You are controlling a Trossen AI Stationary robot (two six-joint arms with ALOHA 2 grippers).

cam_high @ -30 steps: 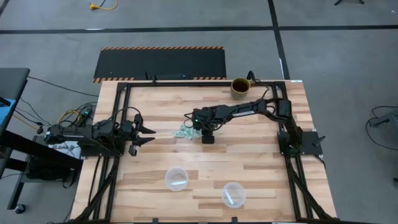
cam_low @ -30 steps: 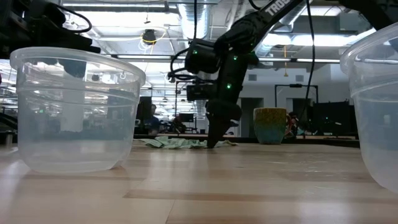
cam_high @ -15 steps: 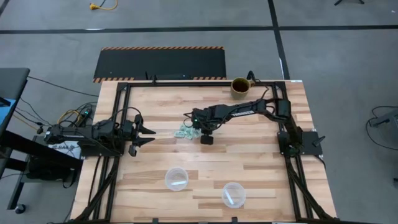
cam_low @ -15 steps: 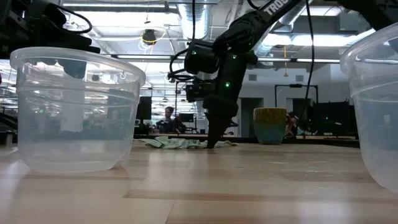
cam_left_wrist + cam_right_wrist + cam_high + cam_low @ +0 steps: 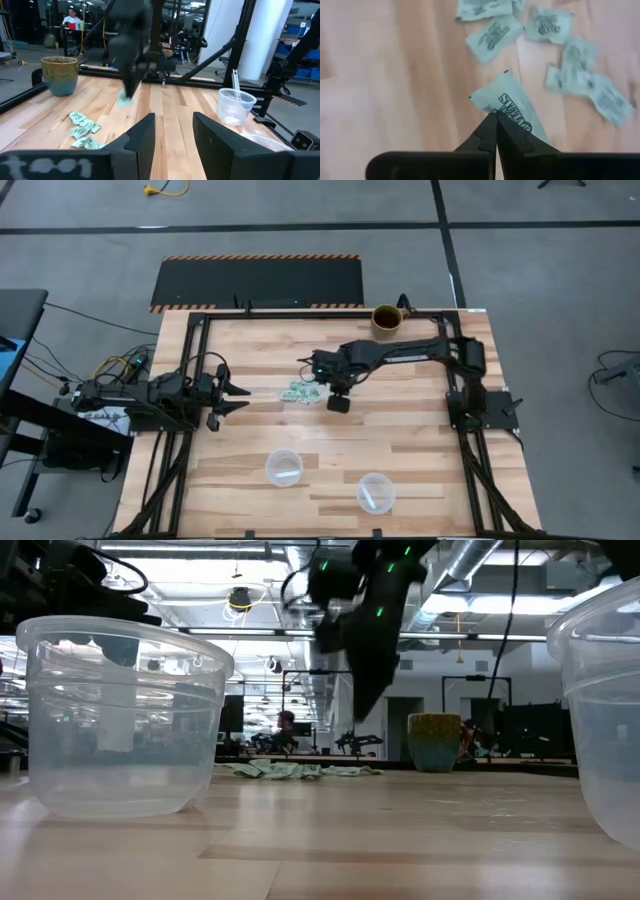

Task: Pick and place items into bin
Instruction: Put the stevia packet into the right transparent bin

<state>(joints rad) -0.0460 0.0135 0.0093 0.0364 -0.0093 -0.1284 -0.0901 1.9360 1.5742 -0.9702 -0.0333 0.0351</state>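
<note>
The robot's right gripper needs to release the mint-green packet inside the clear cup (image 5: 374,495) closest to the front edge of the table.
Several small mint-green packets (image 5: 298,392), the items, lie flat in a loose pile on the wooden table, left of my right gripper (image 5: 338,402). That gripper (image 5: 360,712) hangs above the table, shut on one packet (image 5: 512,107); the left wrist view shows the packet (image 5: 123,101) below its fingertips. The other packets (image 5: 490,32) stay on the wood beneath. My left gripper (image 5: 172,135) waits open near the table's left edge (image 5: 240,397), pointing at the pile (image 5: 82,131). No bin other than two clear cups shows. My right gripper pinches one mint-green packet by one end (image 5: 506,119) between its two fingertips (image 5: 487,131), which point down from above. The packet is lifted clear of the table, and its free end (image 5: 122,103) hangs below the fingers.
Two clear round cups (image 5: 283,467) (image 5: 375,491) stand near the table's front edge; in the low view they are large at both sides (image 5: 120,720). A brown mug (image 5: 386,319) stands at the far edge. Black frame rails run along both table sides.
My right gripper has shut on one packet at the pile's right edge, then risen well above the table and shifted slightly toward the right edge. The packet has come up off the wood with it; the other packets have stayed in place.
</note>
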